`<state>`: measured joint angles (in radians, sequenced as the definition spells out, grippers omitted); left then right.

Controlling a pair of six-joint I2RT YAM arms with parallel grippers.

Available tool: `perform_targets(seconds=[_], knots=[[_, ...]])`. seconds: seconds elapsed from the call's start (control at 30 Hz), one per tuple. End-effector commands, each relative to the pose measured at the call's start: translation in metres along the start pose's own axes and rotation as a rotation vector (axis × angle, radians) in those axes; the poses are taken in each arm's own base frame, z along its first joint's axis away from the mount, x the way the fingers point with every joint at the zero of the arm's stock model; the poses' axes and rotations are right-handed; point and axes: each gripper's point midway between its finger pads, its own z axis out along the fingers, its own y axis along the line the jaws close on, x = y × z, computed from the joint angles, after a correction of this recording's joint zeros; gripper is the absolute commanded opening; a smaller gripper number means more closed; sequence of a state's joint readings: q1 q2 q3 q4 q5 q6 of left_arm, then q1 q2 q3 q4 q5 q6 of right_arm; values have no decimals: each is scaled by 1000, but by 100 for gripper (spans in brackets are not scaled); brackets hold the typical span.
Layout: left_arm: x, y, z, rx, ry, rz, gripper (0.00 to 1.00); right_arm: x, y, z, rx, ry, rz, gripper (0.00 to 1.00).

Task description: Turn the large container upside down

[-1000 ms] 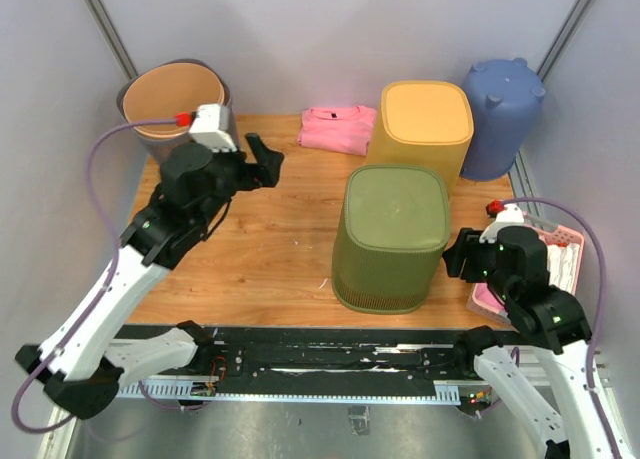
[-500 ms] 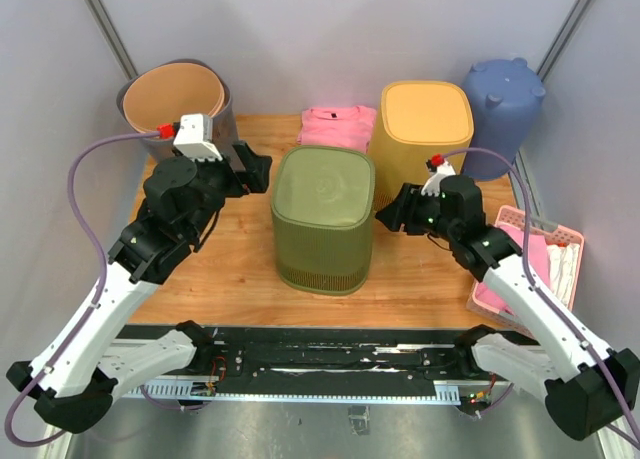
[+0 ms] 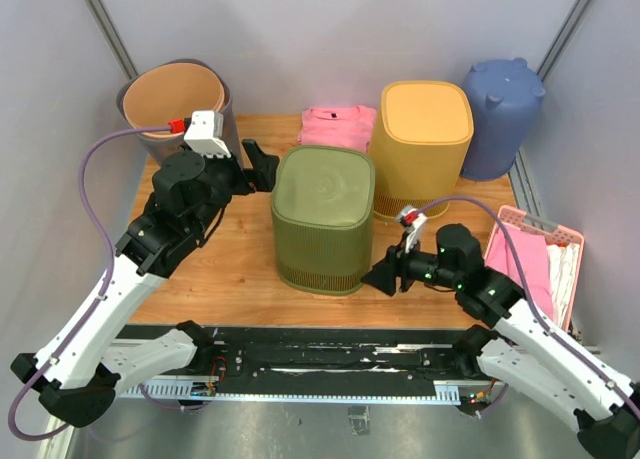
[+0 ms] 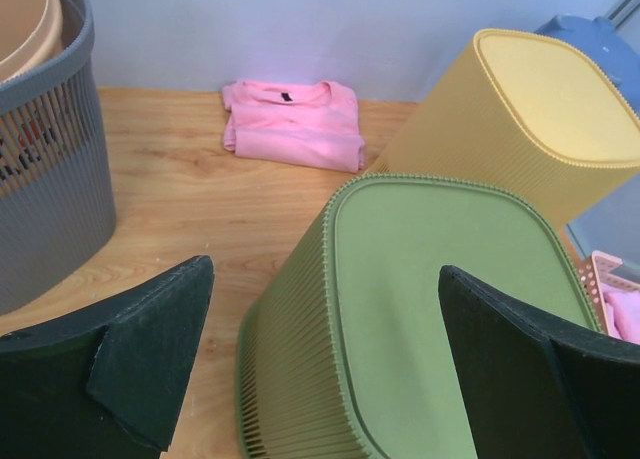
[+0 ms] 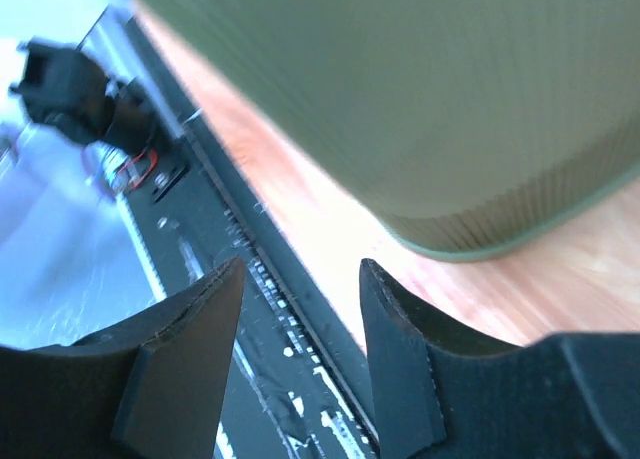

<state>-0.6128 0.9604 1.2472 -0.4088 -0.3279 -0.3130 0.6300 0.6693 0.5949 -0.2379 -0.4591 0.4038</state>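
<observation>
The robot's left gripper needs to next go to the tan tub's rim (image 3: 223, 95) (image 4: 49, 27) inside the grey basket and close there, on the side facing the green container.
The olive green ribbed container (image 3: 322, 219) stands mid-table with its closed base up and its rim on the wood. It fills the lower middle and right of the left wrist view (image 4: 440, 319) and the top of the right wrist view (image 5: 420, 109). My left gripper (image 3: 262, 164) is open and empty, hovering by the container's far left top corner, with its jaws wide on either side of that edge (image 4: 322, 274). My right gripper (image 3: 382, 277) is half open and empty, low at the container's near right bottom corner, over the wood (image 5: 300, 269). Neither touches it.
A yellow container (image 3: 425, 139) stands base up right behind the green one, with a blue bin (image 3: 500, 114) at the back right. A grey basket (image 3: 222, 109) holding a tan tub (image 3: 175, 94) sits back left. A folded pink shirt (image 3: 338, 129) lies at the back. A pink tray (image 3: 540, 259) sits at the right edge.
The green container shifted left from right-centre to mid-table. My right gripper followed it, then dropped back to its near right corner. My left gripper barely moved.
</observation>
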Motion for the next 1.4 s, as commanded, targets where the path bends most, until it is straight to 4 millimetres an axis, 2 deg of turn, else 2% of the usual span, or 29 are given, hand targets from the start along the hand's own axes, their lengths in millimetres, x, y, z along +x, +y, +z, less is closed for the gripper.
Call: perform_targets(seconds=[0.0,0.07,0.17,0.3,0.4,0.57,0.67,0.73,0.83,0.93,1.03,1.13,1.27,1.33,1.37], knots=[[-19,-3,1,-4,-81,-63,99,-1,59,16,-261,-8,-150,52],[-22,-3,0,-8,-96,-83,99,-6,63,32,-245,-25,-187,52],[-28,0,-3,-27,-116,-109,99,-22,34,60,-65,-106,-211,52],[-37,14,-10,-101,-144,-141,99,-66,3,83,100,-346,-221,53],[-42,22,-17,-142,-157,-157,99,-99,-17,99,234,-453,-193,53],[-38,31,-24,-178,-162,-177,99,-137,-61,133,530,-495,-152,54],[-38,33,-25,-186,-159,-180,99,-136,-79,153,641,-424,-138,55],[-38,34,-25,-193,-154,-164,99,-131,-72,163,604,-392,-120,55],[-36,38,-23,-223,-130,-126,99,-119,-47,172,467,-402,-127,56],[-33,37,-18,-229,-104,-96,99,-106,-30,184,381,-433,-130,58],[-31,30,-13,-197,-100,-107,99,-97,-15,205,301,-433,-136,59],[-28,21,-9,-151,-100,-134,99,-95,3,229,209,-447,-147,64],[-29,22,-10,-156,-103,-140,99,-104,27,251,116,-511,-180,68],[-30,23,-11,-160,-101,-136,99,-113,28,261,144,-540,-197,68],[-29,24,-12,-163,-99,-134,99,-111,21,266,185,-536,-200,69]])
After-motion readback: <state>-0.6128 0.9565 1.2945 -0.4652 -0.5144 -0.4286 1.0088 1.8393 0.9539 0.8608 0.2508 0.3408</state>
